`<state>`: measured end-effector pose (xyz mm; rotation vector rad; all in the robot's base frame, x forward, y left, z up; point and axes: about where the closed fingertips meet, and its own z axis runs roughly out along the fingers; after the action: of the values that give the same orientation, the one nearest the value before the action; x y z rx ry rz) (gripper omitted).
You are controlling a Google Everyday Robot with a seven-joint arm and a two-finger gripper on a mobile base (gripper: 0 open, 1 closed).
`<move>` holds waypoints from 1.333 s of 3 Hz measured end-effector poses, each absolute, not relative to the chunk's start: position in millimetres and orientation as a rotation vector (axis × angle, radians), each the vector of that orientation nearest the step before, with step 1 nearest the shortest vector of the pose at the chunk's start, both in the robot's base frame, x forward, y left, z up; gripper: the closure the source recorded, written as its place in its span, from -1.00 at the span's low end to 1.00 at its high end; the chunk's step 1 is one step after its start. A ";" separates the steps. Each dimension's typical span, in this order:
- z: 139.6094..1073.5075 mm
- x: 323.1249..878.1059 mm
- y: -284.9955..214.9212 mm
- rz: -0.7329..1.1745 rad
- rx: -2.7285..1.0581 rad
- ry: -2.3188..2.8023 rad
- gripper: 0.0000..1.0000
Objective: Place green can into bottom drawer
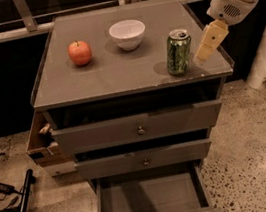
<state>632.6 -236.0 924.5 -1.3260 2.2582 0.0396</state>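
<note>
Next, my gripper closes around the upper half of the green can [179, 48], under its silver top.
The green can [179, 52] stands upright on the right front part of the grey cabinet top [117, 75], its silver top showing. My right gripper, wide open and reaching in from the upper right, is just to the right of the can, at about its height and a small gap away from it. The bottom drawer [150, 196] is pulled out at the foot of the cabinet, and its plain grey floor is bare.
A red apple [80, 52] and a white bowl [127, 34] stand on the cabinet top to the left of the can. The two upper drawers stand slightly open. A cardboard box [40, 143] is beside the cabinet on the left, with cables [7, 200] on the floor. A white post [265, 50] stands to the right.
</note>
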 end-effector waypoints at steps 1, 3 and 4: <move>920.6 633.3 -228.4 0.108 -1.307 2.254 -1.00; 905.6 642.1 -190.2 0.299 -1.274 2.220 -1.00; 900.2 647.6 -166.7 0.372 -1.278 2.178 -1.00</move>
<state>647.6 -166.7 900.2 -1.2784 2.1782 0.3722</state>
